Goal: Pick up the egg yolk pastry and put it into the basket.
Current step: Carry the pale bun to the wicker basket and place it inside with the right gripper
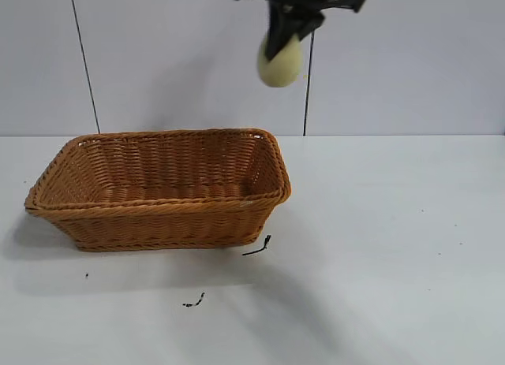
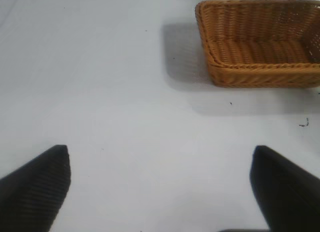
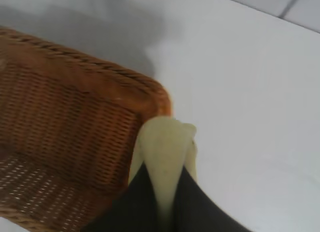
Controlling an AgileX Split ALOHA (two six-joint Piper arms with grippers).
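Observation:
I should use my right gripper to set the egg yolk pastry down inside the basket [image 1: 179, 189], close behind the middle of the basket's front rim.
My right gripper [image 1: 282, 43] is shut on the egg yolk pastry [image 1: 281, 63], a pale yellowish lump, and holds it high in the air above the basket's right end. In the right wrist view the pastry [image 3: 165, 152] is squeezed between the black fingers [image 3: 197, 202], just over the basket's corner rim [image 3: 150, 89]. The orange-brown wicker basket [image 1: 158, 211] stands on the white table at left of centre, with nothing in it. My left gripper [image 2: 160, 187] is open and empty over bare table, with the basket [image 2: 260, 71] farther off.
Small black scraps lie on the table in front of the basket [image 1: 257, 247] [image 1: 195, 301]. A thin black cable [image 1: 84, 61] runs down the back wall. White tabletop spreads to the right of the basket.

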